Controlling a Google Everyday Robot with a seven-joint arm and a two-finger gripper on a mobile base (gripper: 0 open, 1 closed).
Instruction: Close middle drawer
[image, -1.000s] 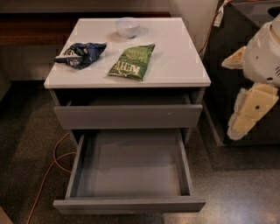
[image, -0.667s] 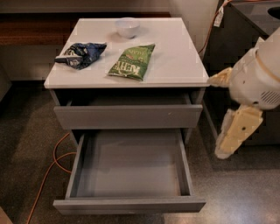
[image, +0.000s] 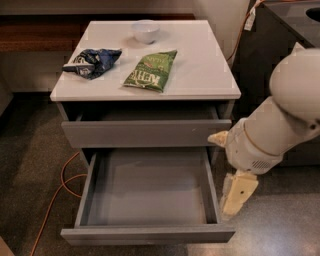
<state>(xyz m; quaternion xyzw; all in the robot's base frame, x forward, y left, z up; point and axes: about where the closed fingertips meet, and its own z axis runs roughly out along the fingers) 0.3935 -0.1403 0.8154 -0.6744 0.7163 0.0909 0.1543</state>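
Note:
The middle drawer's front panel (image: 171, 236) is next for my gripper, which should close there, near its centre, to push the drawer shut.
The middle drawer (image: 150, 192) of the white-topped cabinet (image: 200, 65) is pulled far out, showing a wide plain grey box inside; its front panel (image: 147, 234) is near the bottom edge of the view. The top drawer (image: 145, 131) above it stands slightly out. The lowest drawer is hidden under the open one. My gripper (image: 239, 192) hangs at the end of the white arm (image: 280, 125), just right of the open drawer's right side wall, pointing downward.
On the cabinet top lie a white bowl (image: 145, 31), a blue chip bag (image: 91, 62) and a green chip bag (image: 151, 70). An orange cable (image: 60, 192) runs over the floor at the left. A dark cabinet (image: 280, 45) stands at the right.
My arm has swung left and down from the right edge of the view, bringing the gripper close beside the open drawer's right side. The drawer has not moved.

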